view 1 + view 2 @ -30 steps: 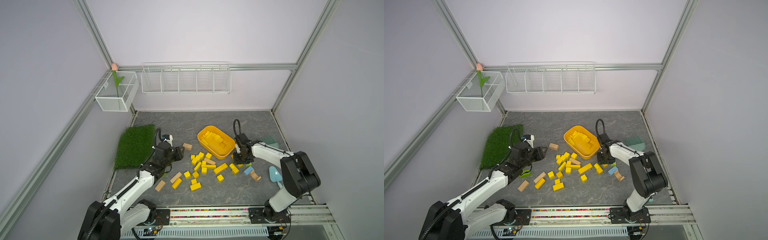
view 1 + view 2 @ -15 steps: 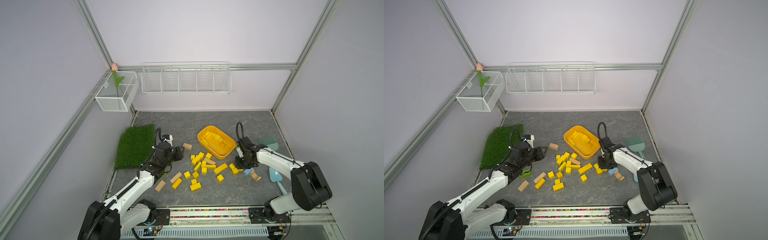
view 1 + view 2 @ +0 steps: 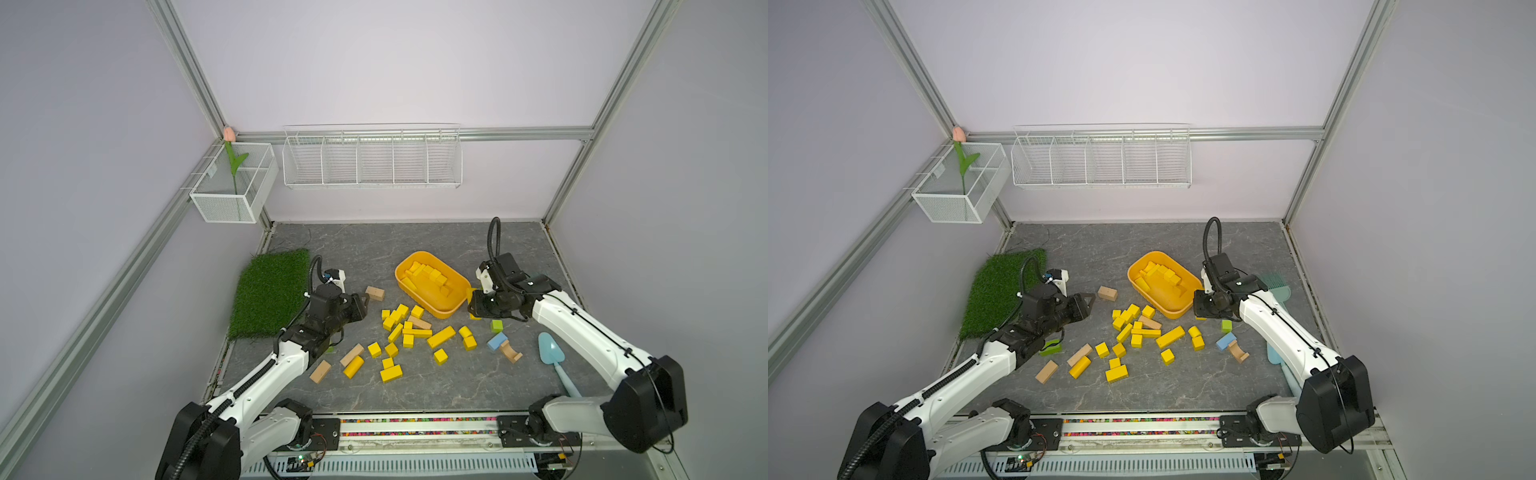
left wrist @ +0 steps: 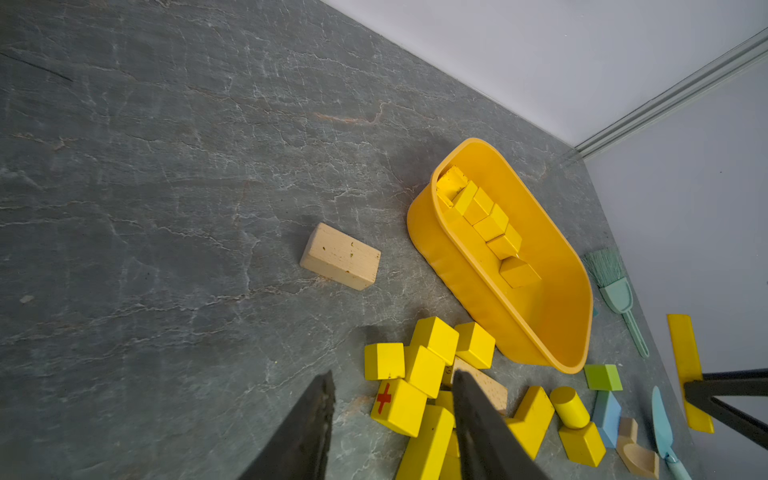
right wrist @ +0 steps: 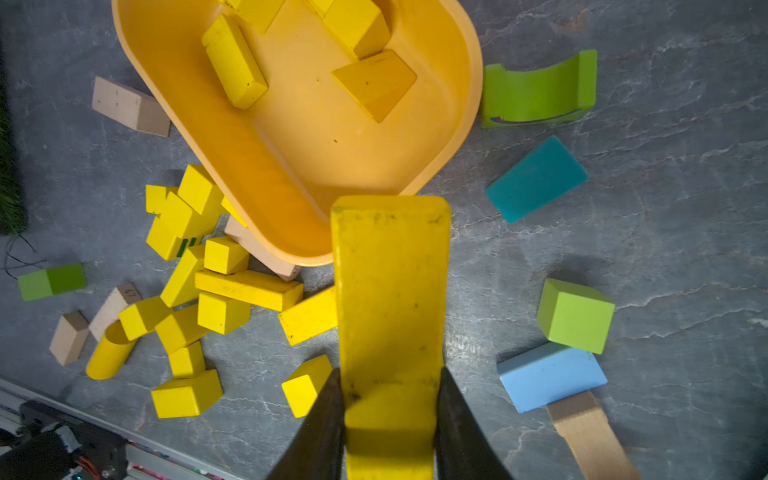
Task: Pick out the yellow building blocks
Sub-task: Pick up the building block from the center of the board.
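The long yellow bar will go down on the bare bottom inside the tub's near end [image 3: 453, 301] [image 5: 392, 141] from my right gripper.
Several yellow building blocks [image 3: 409, 332] lie in a loose pile on the grey table in both top views, and more lie inside the yellow-orange tub [image 3: 448, 309]. My right gripper [image 3: 478, 305] hangs just off the tub's near right end, shut on a long flat yellow block [image 5: 390, 291] that sticks out past its fingers over the tub's rim [image 5: 465, 137]. My left gripper [image 3: 365, 301] is open at the pile's left edge, above the table. In the left wrist view its fingers [image 4: 311, 415] frame a yellow cube with a red cross [image 4: 399, 405].
Plain tan blocks [image 3: 375, 292] [image 3: 320, 371], a green cube [image 3: 496, 325], a light blue block [image 3: 496, 340] and a tan arch [image 3: 511, 351] lie around the pile. A blue shovel [image 3: 552, 349] and a teal brush [image 3: 1273, 280] lie right. A grass mat [image 3: 270, 295] lies left.
My right gripper was already down at the table beside the tub; it closed on the long yellow block and rose with it toward the tub. The left arm has stayed still.
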You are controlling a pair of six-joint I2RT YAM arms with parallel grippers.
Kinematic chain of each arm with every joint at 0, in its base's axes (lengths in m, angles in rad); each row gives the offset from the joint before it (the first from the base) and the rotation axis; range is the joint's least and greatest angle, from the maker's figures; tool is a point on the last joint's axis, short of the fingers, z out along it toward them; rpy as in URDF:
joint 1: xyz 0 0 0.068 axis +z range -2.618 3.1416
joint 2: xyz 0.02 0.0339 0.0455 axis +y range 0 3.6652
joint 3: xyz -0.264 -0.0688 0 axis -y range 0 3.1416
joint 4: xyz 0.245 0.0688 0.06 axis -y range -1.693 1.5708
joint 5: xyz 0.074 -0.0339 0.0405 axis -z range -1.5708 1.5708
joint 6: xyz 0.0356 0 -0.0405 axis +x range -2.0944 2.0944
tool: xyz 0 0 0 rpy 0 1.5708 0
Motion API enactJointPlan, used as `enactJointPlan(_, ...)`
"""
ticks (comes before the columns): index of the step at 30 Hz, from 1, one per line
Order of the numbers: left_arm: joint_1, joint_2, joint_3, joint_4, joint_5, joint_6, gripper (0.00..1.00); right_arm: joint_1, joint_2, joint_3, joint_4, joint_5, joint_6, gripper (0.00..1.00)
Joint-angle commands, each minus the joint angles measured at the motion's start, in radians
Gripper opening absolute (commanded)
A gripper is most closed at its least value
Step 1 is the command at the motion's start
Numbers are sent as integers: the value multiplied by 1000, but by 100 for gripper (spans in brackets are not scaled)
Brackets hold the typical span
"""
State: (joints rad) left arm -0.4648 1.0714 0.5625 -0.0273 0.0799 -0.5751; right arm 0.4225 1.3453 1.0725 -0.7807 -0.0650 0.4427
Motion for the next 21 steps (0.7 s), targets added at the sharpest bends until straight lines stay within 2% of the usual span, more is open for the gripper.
enactJointPlan(1,6,-11,-7,13,4,-11,48,6,23,21,15,-56,146,32)
enactJointPlan(7,8,-12,-7,14,6,-11,48,7,50,38,112,-83,374,30)
enactJointPlan(8,7,-13,-7,15,6,-11,48,6,71,53,109,-84,412,26)
enactJointPlan(12,9,-14,-10,18,9,-10,48,13,163,127,76,-89,535,24)
enactJointPlan(16,11,-21,-15,18,9,-11,48,27,220,159,107,-97,621,23)
enactJointPlan(21,13,-36,-23,20,9,-14,49,48,309,274,30,-2,660,23)
